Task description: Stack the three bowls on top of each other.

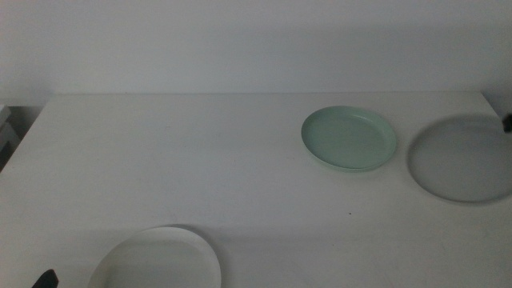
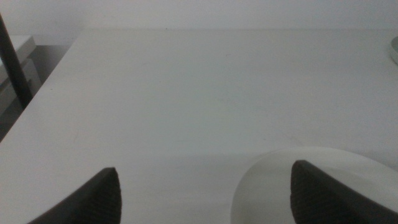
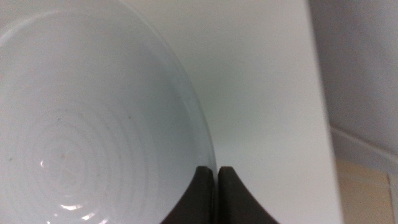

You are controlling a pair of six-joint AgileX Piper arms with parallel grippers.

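The robot's right gripper should set the grey bowl down on the table (image 1: 296,220) between the white bowl and the mint green bowl.
The mint green bowl (image 1: 349,139) lies on the table right of centre. Just right of it is the grey bowl (image 1: 462,160), which fills much of the right wrist view (image 3: 93,124). My right gripper (image 3: 216,169) is shut on that bowl's rim, and only a dark bit of it (image 1: 507,122) shows at the right edge of the middle view. The white bowl (image 1: 160,260) sits at the front left. My left gripper (image 2: 204,177) hangs open just left of it, with the white bowl's rim (image 2: 323,163) near one jaw. A tip of the left gripper (image 1: 44,278) shows in the bottom left corner.
The white table (image 1: 200,160) ends at a wall behind. Its right edge (image 3: 317,93) runs close beside the grey bowl. A dark pole (image 2: 13,62) and a shelf stand off the table's left side.
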